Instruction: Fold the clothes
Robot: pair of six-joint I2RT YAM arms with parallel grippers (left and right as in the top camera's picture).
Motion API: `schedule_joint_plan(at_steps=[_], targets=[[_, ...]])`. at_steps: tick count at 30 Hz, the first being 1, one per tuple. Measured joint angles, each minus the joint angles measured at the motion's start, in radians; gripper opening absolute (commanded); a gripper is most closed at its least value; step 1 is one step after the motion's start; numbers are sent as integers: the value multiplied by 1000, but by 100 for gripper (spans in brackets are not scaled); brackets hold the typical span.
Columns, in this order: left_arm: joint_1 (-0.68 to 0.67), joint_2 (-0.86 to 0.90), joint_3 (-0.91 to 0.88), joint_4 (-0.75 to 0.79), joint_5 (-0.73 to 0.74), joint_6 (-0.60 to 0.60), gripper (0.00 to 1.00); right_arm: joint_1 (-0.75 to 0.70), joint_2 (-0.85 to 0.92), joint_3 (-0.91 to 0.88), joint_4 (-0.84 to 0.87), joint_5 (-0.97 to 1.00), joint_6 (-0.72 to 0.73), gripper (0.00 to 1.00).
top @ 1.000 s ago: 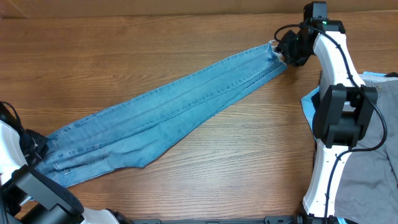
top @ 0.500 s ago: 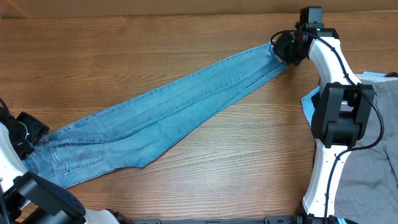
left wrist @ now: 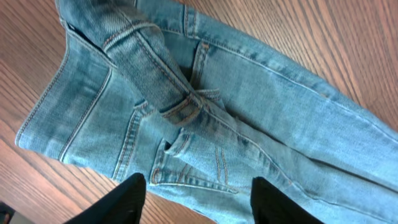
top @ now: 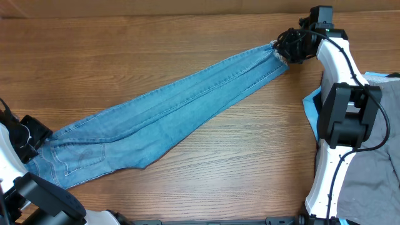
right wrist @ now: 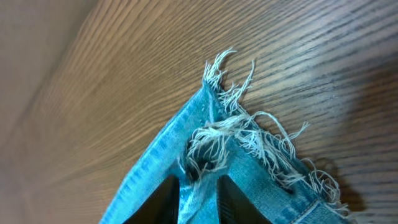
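Observation:
The frayed hem is bunched up above my right gripper's pinch, so I should use that gripper to take the frayed edge (right wrist: 324, 188) near its lower corner and pull the hem out flat.
The light-blue jeans (top: 169, 109) lie stretched flat in a diagonal across the wooden table (top: 225, 181), waistband at the lower left, frayed ankle hems (top: 277, 53) at the upper right. My left gripper (top: 39, 137) stands open just off the waistband; in the left wrist view the gripper (left wrist: 199, 200) hovers over the back pocket and belt loops (left wrist: 186, 112) with both fingers apart and nothing gripped. My right gripper (top: 286, 50) is at the ankle end. In the right wrist view the gripper (right wrist: 200, 199) pinches a fold of denim just below the frayed hem (right wrist: 249, 140).
Grey trousers (top: 381, 162) are piled at the right edge, with a bright blue item (top: 310, 103) sticking out from under them beside the right arm's base (top: 340, 122). The left arm's base (top: 37, 200) fills the lower left corner.
The left gripper let go of the waistband and rose a little, and the waist now lies flat with its pocket showing. The right gripper shifted slightly at the hem.

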Motion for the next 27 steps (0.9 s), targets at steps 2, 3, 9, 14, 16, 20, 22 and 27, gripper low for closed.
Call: schedule_joint_plan(at_steps=[2,3,9,14,16,20,22,27], targets=[[0,0,0,-10,1,10,54,8,0,0,-24,24,-7,60],[0,0,0,-15,2,14,54,14,0,0,-39,43,-10,63],[0,0,0,-24,1,39,54,73,0,-1,6,133,-13,10],[0,0,0,-28,1,40,54,116,0,-5,333,80,71,19],[0,0,0,-42,1,40,54,124,0,-1,431,21,102,68],[0,0,0,-51,1,41,55,111,0,29,347,-52,95,68],[0,0,0,-51,1,44,55,90,0,33,237,-67,79,80],[0,-5,0,-47,15,48,58,14,0,34,-27,-39,20,78]])
